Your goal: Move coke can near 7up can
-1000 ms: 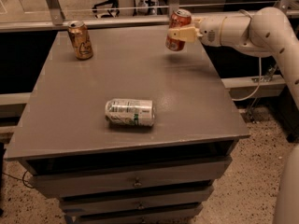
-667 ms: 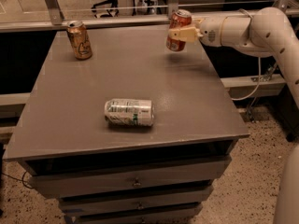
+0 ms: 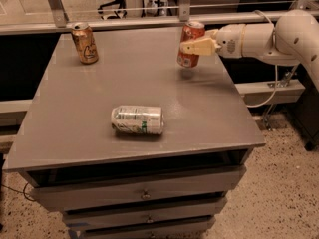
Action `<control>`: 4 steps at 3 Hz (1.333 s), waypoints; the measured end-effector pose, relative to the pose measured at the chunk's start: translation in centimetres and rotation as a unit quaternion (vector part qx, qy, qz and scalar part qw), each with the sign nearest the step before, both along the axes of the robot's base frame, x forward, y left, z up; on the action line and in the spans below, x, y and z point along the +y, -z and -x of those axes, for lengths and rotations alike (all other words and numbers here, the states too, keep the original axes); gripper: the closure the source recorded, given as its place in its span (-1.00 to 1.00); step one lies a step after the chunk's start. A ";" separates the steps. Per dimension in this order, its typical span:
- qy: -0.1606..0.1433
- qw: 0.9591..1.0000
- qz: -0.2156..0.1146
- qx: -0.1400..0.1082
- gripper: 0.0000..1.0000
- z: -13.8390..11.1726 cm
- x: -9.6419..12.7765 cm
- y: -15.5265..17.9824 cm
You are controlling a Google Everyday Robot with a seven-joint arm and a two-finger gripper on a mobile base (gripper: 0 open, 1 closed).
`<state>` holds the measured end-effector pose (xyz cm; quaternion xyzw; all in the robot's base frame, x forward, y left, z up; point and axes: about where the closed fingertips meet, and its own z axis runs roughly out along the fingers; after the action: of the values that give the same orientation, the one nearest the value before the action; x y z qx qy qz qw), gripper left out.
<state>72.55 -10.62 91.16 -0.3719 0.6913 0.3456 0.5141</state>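
I need to let go of the coke can with my gripper so that it is upright on the table (image 3: 189, 117), beside the end of the 7up can that is nearest my arm.
The red coke can (image 3: 189, 45) with a silver top is held upright, lifted a little above the grey table (image 3: 99, 83) near its far right side. My gripper (image 3: 194, 46) reaches in from the right and is shut on the coke can's middle. The 7up can (image 3: 137, 120), silvery-white with green print, lies on its side near the table's front centre, well in front and to the left of the gripper.
A gold/tan can (image 3: 84, 43) stands upright at the far left corner. The table has drawers below its front edge. A metal rail runs behind the table. My white arm (image 3: 269, 36) extends off the right side.
The coke can and gripper have moved toward the table's front. The other cans are unchanged.
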 end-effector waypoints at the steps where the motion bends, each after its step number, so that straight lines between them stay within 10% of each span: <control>1: -0.023 0.999 0.002 0.034 1.00 6.2 0.6 -0.1; 3: -0.078 0.993 -0.018 0.089 1.00 15.7 1.0 2.7; 4: -0.103 0.990 -0.023 0.093 0.66 17.6 0.8 3.1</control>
<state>54.95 -9.79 88.08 -0.3955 0.6861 0.4453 0.4178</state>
